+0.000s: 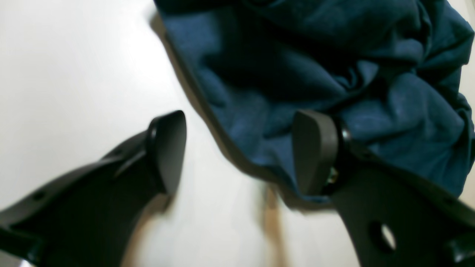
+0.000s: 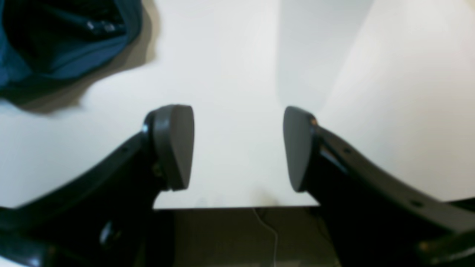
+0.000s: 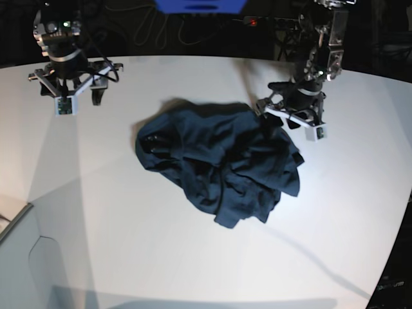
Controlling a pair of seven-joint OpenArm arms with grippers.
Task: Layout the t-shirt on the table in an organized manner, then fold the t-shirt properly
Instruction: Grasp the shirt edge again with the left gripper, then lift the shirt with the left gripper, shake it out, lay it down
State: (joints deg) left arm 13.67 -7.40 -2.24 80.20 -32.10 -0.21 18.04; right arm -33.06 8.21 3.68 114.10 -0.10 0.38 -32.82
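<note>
The t-shirt is heaped up, so next my left gripper pinches the cloth's edge [image 1: 249, 144] and shakes it open up high before folding.
The dark navy t-shirt [image 3: 219, 167] lies crumpled in a heap in the middle of the white table [image 3: 129, 244]. My left gripper [image 1: 241, 152] is open just over the heap's edge. One finger [image 1: 315, 152] stands over the wrinkled cloth [image 1: 315, 66], the other [image 1: 169, 152] over bare table, and nothing is pinched between them. In the base view this gripper [image 3: 283, 119] is at the shirt's far right side. My right gripper [image 2: 237, 148] is open and empty above bare table, well away from the shirt, whose edge [image 2: 55, 37] shows at the upper left.
In the right wrist view the table's edge [image 2: 237, 207] runs just below the fingers, with dark floor and a cable beyond it. The right arm [image 3: 67, 77] hovers at the table's far left. Dark equipment and cables line the back.
</note>
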